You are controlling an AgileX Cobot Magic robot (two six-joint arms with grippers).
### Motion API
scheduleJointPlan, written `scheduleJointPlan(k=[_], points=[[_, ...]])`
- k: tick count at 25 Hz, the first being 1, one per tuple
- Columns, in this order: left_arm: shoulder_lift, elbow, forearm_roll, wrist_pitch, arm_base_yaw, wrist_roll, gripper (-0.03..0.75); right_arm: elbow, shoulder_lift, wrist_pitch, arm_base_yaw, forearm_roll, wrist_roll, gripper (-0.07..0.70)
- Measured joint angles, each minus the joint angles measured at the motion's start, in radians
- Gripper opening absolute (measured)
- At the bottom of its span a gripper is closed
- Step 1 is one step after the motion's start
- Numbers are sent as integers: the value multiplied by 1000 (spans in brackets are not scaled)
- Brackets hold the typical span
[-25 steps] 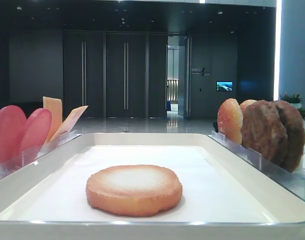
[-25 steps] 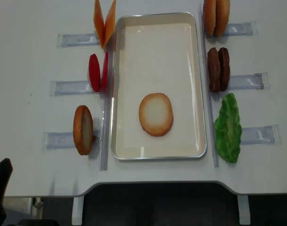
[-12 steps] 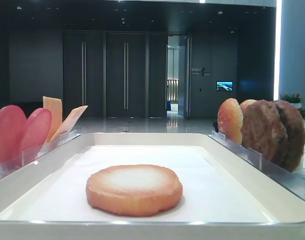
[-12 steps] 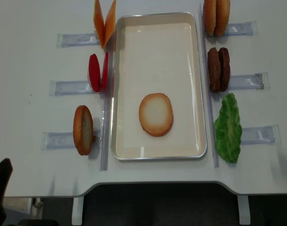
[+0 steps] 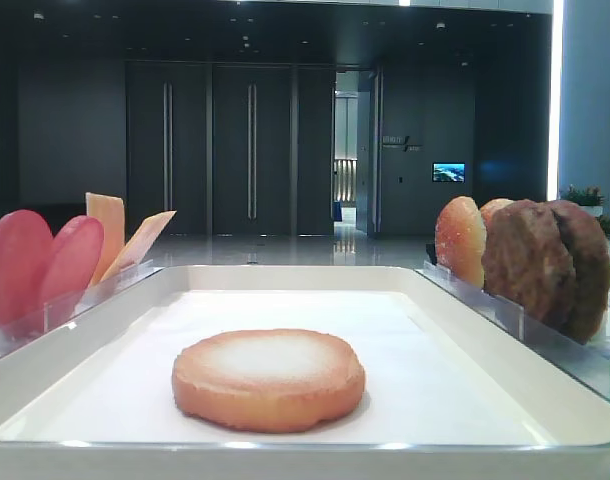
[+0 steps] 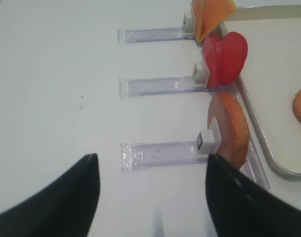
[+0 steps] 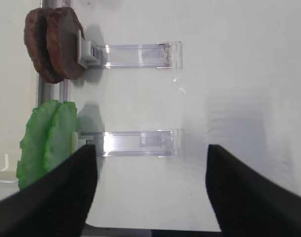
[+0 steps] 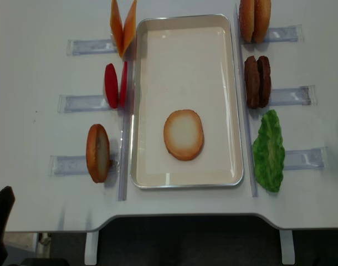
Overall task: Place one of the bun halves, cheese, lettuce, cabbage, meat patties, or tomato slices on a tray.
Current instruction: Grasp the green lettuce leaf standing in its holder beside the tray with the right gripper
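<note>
Next, I close my right gripper on the top edge of the lettuce leaf (image 8: 269, 148) (image 7: 38, 140) that is nearest the white tray.
A bun half (image 8: 183, 134) lies flat on the white tray (image 8: 185, 21), toward its near end (image 5: 268, 378). In the holders left of the tray stand another bun half (image 6: 229, 128), two tomato slices (image 8: 114, 85) and the cheese (image 8: 123, 25). On the right stand two bun halves (image 8: 254, 20), the meat patties (image 7: 54, 42) and the lettuce (image 7: 44, 143). My right gripper (image 7: 150, 163) is open and empty over bare table right of the lettuce. My left gripper (image 6: 153, 165) is open and empty, left of the upright bun half. No cabbage shows.
Clear plastic holders (image 7: 140, 142) (image 6: 160, 152) reach outward from the tray on both sides. The table's front edge (image 8: 174, 219) runs just below the tray. A dark part (image 8: 0, 221) shows at the overhead view's bottom left corner.
</note>
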Motion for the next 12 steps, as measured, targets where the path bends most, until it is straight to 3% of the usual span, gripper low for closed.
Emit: scheduleJointPlan(k=[9, 12], points=[[0, 1, 0, 0, 0, 1, 517, -9, 27, 6, 2, 19, 47, 450], [0, 1, 0, 0, 0, 1, 517, -15, 29, 6, 44, 19, 87, 450]])
